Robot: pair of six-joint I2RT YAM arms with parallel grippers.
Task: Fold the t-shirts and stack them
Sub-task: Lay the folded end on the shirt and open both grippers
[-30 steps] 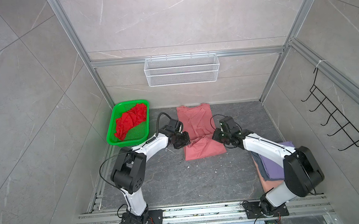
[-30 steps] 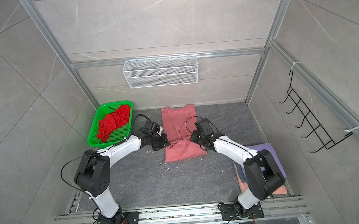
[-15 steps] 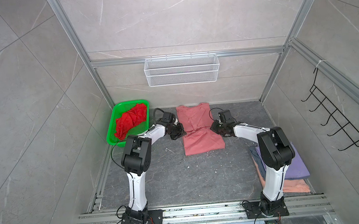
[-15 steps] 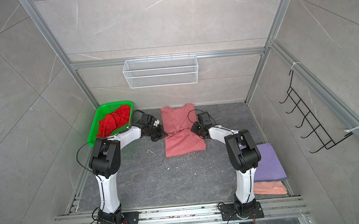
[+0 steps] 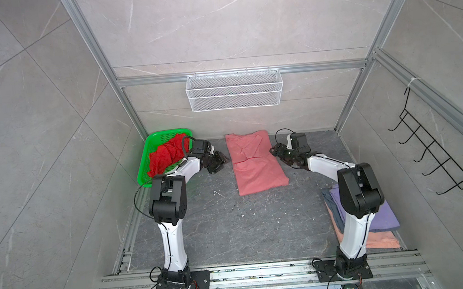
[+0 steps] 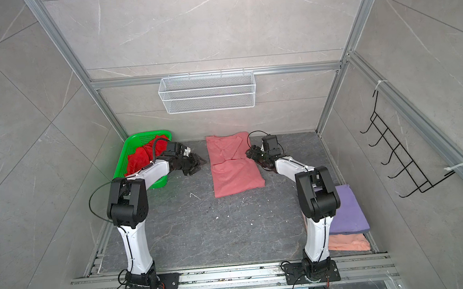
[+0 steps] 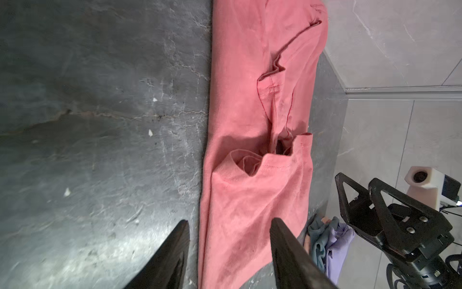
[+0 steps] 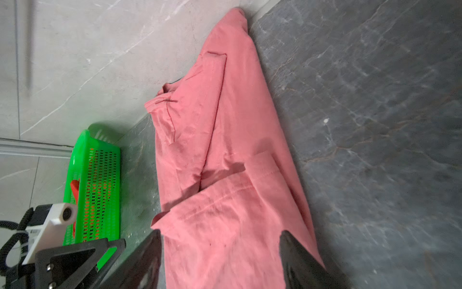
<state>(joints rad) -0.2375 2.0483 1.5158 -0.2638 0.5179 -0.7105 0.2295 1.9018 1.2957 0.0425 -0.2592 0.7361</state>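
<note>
My right gripper closes next at the near corner (image 5: 287, 183) of the salmon-pink t-shirt, toward the folded stack.
A salmon-pink t-shirt (image 5: 256, 165) (image 6: 233, 169) lies flat on the dark floor near the back wall, folded narrow, with a stitched hem flap across its middle (image 7: 250, 112) (image 8: 225, 150). My left gripper (image 5: 222, 160) (image 6: 201, 162) (image 7: 228, 222) stands open just off the shirt's left edge, holding nothing. At the shirt's right edge my right gripper (image 5: 274, 149) (image 6: 249, 153) (image 8: 220, 232) is open too and empty. A bright red t-shirt (image 5: 169, 155) lies crumpled in the green basket (image 5: 167, 133). Folded lavender (image 5: 383, 218), grey-blue (image 5: 329, 199) and peach (image 5: 382, 240) t-shirts are stacked at the right front.
The green basket (image 6: 139, 137) (image 8: 100, 175) leans in the back left corner, close behind my left arm. A white wire shelf (image 5: 235, 94) hangs on the back wall and a black hook rack (image 5: 437, 157) on the right wall. Small white crumbs dot the floor.
Both grippers carried the shirt's edges toward the back wall while shut, then opened, let go and drew slightly outward. The shirt now lies still.
</note>
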